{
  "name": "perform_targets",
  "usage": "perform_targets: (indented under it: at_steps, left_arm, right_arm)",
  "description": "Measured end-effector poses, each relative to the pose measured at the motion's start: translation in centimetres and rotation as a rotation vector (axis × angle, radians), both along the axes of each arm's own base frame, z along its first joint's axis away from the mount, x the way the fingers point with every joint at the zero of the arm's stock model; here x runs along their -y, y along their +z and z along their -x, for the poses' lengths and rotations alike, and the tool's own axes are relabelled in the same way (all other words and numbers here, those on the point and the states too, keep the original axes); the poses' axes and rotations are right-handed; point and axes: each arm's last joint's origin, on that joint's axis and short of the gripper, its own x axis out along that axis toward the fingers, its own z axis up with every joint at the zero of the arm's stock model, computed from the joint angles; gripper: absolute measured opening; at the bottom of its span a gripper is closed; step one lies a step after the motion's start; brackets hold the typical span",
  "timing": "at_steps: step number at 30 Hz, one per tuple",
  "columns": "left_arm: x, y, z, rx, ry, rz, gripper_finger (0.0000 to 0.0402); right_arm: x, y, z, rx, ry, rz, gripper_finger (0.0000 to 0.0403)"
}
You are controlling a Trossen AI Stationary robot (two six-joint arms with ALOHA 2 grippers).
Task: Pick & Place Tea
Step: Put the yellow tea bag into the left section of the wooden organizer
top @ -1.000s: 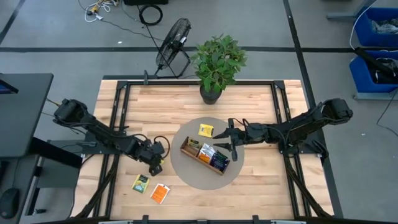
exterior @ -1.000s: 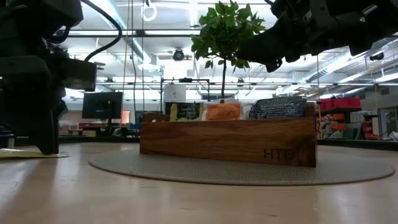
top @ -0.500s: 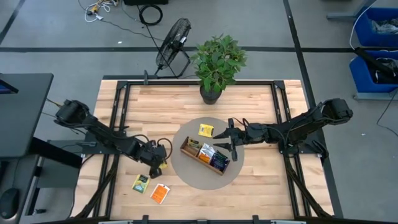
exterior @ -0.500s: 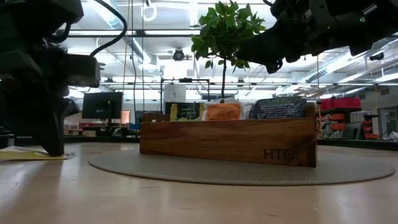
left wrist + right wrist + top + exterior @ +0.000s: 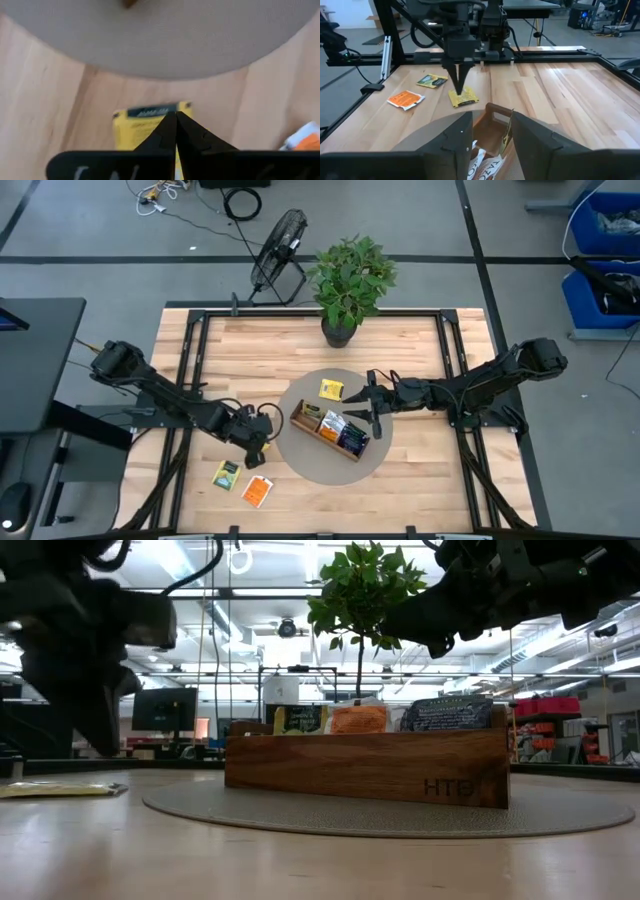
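My left gripper should open its shut fingers, which hang clear above the flat yellow sachet, then go lower and pinch the sachet's edge (image 5: 187, 109) before I lift it.
A yellow tea sachet (image 5: 142, 127) lies flat on the wood left of the round grey mat (image 5: 300, 465). My left gripper (image 5: 175, 116) hangs shut just above it, its tips (image 5: 100, 745) clear of the sachet (image 5: 60, 789). The wooden tray (image 5: 300, 418) stands on the mat with a green, an orange and a dark blue sachet upright in it. Another yellow sachet (image 5: 331, 389) lies on the mat behind the tray. My right gripper (image 5: 492, 132) hovers open over the tray's right end (image 5: 495, 112).
A yellow-green sachet (image 5: 226, 474) and an orange one (image 5: 257, 491) lie on the wood near the front left. A potted plant (image 5: 350, 290) stands at the table's far edge, and a fan (image 5: 278, 250) sits on the floor beyond it.
My left gripper has shut at the yellow sachet and then risen off the table. The sachet has stayed flat on the wood.
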Motion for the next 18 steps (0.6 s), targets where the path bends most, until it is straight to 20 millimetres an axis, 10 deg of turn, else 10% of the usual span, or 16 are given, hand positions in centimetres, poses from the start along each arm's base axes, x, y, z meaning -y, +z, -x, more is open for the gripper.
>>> perform_targets:
  at_steps: [18]
  left_arm:
    - [2.0,-2.2,-0.7,-0.069,-0.045,0.041,0.0218]
  right_arm:
    - [-0.2,-0.4,0.1,-0.043,0.013,-0.014,0.0144]
